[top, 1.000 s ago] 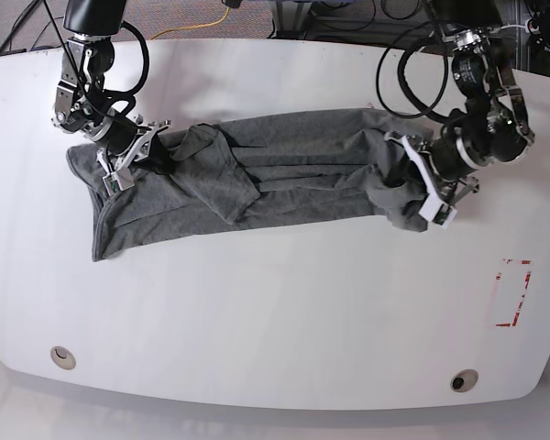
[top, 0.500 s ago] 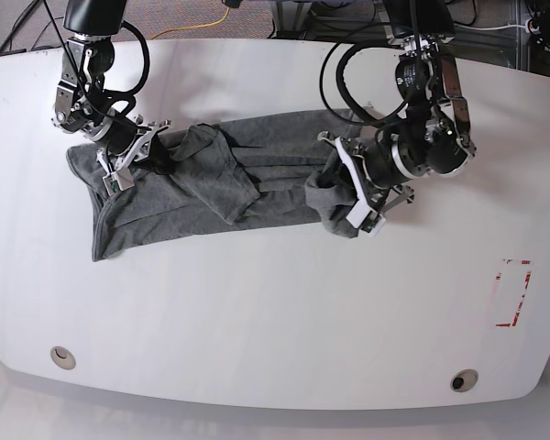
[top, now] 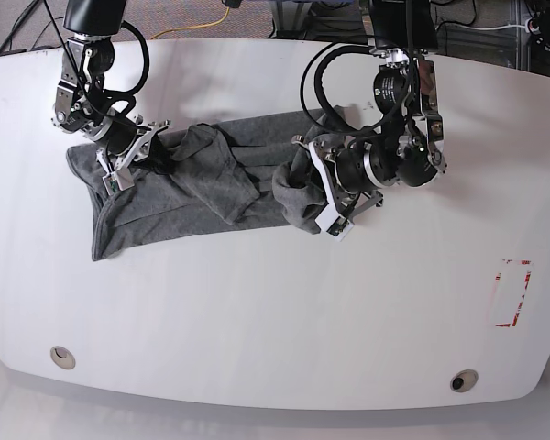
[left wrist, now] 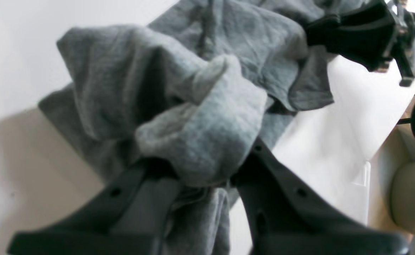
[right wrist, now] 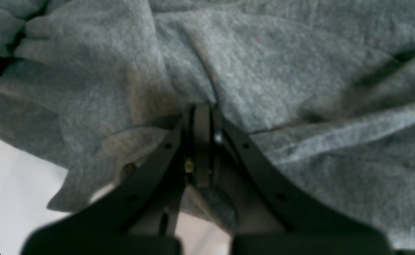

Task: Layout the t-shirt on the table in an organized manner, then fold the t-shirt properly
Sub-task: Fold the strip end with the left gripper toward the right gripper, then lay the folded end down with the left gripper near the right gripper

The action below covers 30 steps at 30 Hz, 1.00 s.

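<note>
Next, I should carry the thick wad in my left gripper toward my right gripper before I let go of it, since it's still well short of my right gripper.
The grey t-shirt [top: 197, 183] lies crumpled across the far half of the white table [top: 257, 312]. Its end on the base view's right is bunched into a thick roll. My left gripper [top: 310, 194] is shut on that roll near the table's middle. In the left wrist view the wad of t-shirt [left wrist: 200, 134] fills my left gripper [left wrist: 200, 170] between its dark fingers. My right gripper [top: 119, 168] is shut on the shirt's other end at the far left. In the right wrist view the right gripper [right wrist: 202, 117] pinches a fold of the t-shirt [right wrist: 281, 71].
A red tape rectangle [top: 512, 293] marks the table at the right. Two round cable holes [top: 62, 357] [top: 464, 379] sit near the front edge. Black cables loop over the arm on the right [top: 348, 55]. A yellow cable [top: 202, 27] lies on the floor behind the table.
My left gripper has carried its end of the t-shirt leftward in the base view, from the right side to the middle, bunching the cloth. The right arm has not moved.
</note>
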Motion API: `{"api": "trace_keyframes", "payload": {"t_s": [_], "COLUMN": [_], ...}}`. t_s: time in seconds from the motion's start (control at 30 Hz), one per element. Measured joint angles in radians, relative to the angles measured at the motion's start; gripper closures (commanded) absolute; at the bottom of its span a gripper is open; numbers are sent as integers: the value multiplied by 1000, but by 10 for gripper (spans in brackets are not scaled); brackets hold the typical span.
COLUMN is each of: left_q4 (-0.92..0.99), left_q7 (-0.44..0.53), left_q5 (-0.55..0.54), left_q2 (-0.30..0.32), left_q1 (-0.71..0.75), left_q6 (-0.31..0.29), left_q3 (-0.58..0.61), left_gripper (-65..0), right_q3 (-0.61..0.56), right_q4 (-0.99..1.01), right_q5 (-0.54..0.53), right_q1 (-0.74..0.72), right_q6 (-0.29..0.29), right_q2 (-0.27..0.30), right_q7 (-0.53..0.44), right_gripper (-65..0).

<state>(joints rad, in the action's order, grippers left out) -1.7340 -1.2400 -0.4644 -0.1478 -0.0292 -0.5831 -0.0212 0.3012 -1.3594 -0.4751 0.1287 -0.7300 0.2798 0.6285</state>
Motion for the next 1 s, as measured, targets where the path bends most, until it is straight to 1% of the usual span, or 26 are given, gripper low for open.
{"api": "trace_keyframes", "payload": {"t_s": [0.23, 0.43, 0.8, 0.9, 1.0], "left_q4": [84, 100, 161, 180, 195], "left_q7": [2, 1, 0, 0, -2], "left_q5": [-4, -2, -5, -3, 1], "left_q2": [-6, -1, -5, -1, 4], "left_q1": [-36, -49, -107, -121, -140], "left_q6": [0, 0, 0, 0, 0], "left_q3": [5, 14, 159, 187, 222], "left_gripper": [-3, -4, -13, -74, -201], "right_q3": [0, 0, 0, 0, 0], "right_q4": [0, 0, 0, 0, 0], "right_q5": [0, 0, 0, 0, 0], "right_q1": [0, 0, 0, -1, -1], "right_q6": [0, 0, 0, 0, 0], "right_q2": [0, 0, 0, 0, 0], "right_q7": [0, 0, 0, 0, 0], "right_gripper": [-5, -5, -5, -5, -5]}}
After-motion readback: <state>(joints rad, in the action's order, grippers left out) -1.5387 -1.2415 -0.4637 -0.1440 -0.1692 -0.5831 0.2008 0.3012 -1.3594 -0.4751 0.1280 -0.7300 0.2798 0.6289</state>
